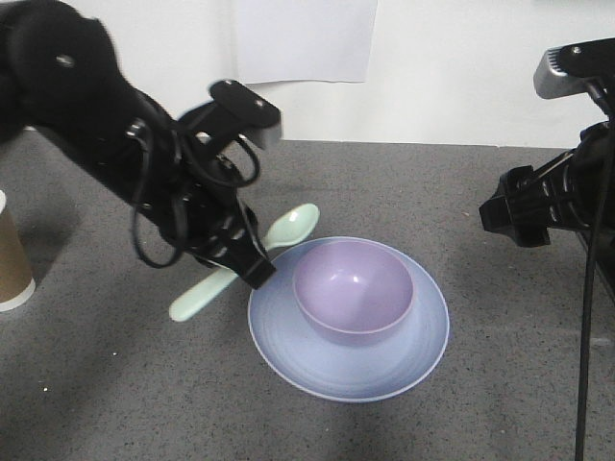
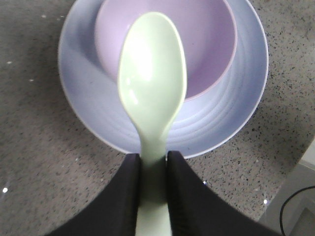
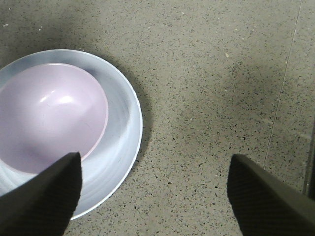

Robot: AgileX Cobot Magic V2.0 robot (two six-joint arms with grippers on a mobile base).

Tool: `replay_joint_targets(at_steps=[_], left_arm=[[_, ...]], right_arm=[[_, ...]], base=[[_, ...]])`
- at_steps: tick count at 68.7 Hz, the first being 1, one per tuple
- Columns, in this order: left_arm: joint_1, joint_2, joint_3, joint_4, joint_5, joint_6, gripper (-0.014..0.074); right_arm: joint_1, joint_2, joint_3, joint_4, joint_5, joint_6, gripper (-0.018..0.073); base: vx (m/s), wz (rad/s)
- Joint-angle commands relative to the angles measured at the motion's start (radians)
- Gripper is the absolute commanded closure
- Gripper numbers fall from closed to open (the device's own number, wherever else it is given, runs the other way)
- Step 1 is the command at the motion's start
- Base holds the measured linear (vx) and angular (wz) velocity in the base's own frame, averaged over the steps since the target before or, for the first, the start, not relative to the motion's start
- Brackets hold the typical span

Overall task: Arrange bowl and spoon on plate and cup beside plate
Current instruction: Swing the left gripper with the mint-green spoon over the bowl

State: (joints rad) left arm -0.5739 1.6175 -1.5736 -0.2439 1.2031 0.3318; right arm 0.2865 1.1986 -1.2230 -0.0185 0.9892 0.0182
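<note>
My left gripper needs to let go of the mint-green spoon inside the lavender bowl (image 1: 337,303) (image 2: 170,51), with the spoon's handle leaning across the bowl's near rim.
The lavender bowl (image 1: 354,290) sits inside the pale blue plate (image 1: 288,341) near the table's middle. My left gripper (image 1: 252,269) is shut on the handle of the mint-green spoon (image 1: 288,229), held in the air at the plate's left rim. In the left wrist view the spoon (image 2: 152,83) points its scoop over the bowl (image 2: 206,44) and plate (image 2: 83,98), with the gripper (image 2: 153,160) clamped on the handle. My right gripper (image 3: 153,169) hangs open over bare table right of the plate (image 3: 123,142) and bowl (image 3: 49,118). The brown cup (image 1: 12,264) stands at the far left edge.
A white wall with a sheet of paper (image 1: 303,38) backs the grey speckled table (image 1: 461,192). My right arm (image 1: 548,197) hovers at the right side. A table edge and a cable (image 2: 295,201) show in the left wrist view.
</note>
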Motion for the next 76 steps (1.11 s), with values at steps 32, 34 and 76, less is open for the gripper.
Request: replay_joint_targets(at_steps=[32, 34, 76], left_arm=[[-0.077, 0.235, -0.298, -0.013, 0.049, -0.033, 0.0603], [-0.079, 0.246, -0.303, -0.001, 0.049, -0.036, 0.0603], [-0.079, 0.286, -0.304, 0.000, 0.049, -0.051, 0.0467]], right_arm=[[-0.003, -0.025, -0.023, 0.000, -0.044, -0.002, -0.0034], [-0.003, -0.025, -0.023, 0.000, -0.044, -0.002, -0.0034], [-0.003, -0.025, -0.023, 0.000, -0.051, -0.002, -0.0034]], base=[[0.00, 0.00], [0.00, 0.00], [0.00, 0.00]])
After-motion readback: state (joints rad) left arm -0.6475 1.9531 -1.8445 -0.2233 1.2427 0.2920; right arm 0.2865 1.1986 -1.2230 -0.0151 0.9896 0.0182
